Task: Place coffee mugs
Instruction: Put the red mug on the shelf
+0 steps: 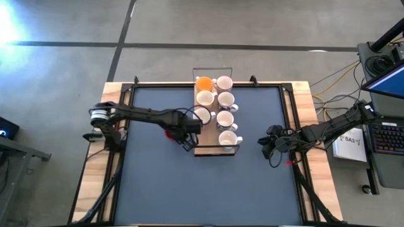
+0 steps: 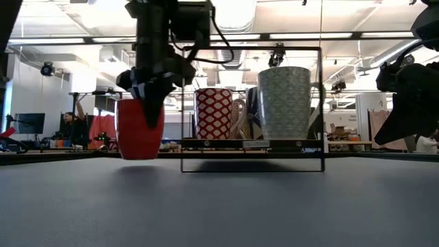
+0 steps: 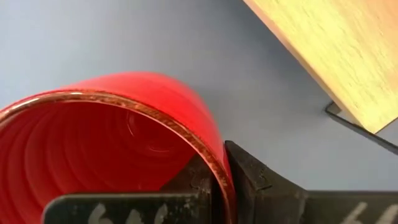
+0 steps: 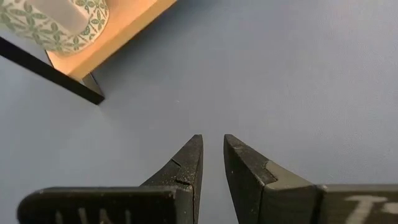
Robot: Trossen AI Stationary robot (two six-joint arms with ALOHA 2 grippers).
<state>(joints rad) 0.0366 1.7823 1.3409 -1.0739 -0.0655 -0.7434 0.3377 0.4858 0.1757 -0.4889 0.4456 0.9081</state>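
My left gripper is holding the red mug by the rim that faces the board, so next I put the mug down and grip the mug rim's opposite side [image 2: 120,104].
A red mug [image 1: 169,133] hangs upright in my left gripper [image 1: 182,130], just left of the wooden board [image 1: 205,150]; it also shows in the low view [image 2: 139,130] and the left wrist view [image 3: 112,143]. Several white or patterned mugs [image 1: 225,118] and an orange mug [image 1: 204,82] stand on the board in two rows. My right gripper [image 1: 268,144] is slightly open and empty over the mat, right of the board; it also shows in the right wrist view [image 4: 212,146]. My left gripper holds the red mug by its rim [image 3: 219,171], one finger inside the mug [image 3: 193,180] and one outside [image 3: 249,174]. The fingers come from above, pointing down [image 2: 152,96]. The mug is upright; whether its bottom [image 2: 139,158] rests on the mat or hangs just above it, I cannot tell.
A thin black metal frame [image 2: 321,110] stands around the board. A green-patterned mug [image 2: 285,103] stands at the board's near end and a red-and-white one [image 2: 214,113] behind it. The dark mat [image 1: 208,189] is bare on the near side. Cables and a keyboard [image 1: 385,135] lie to the right.
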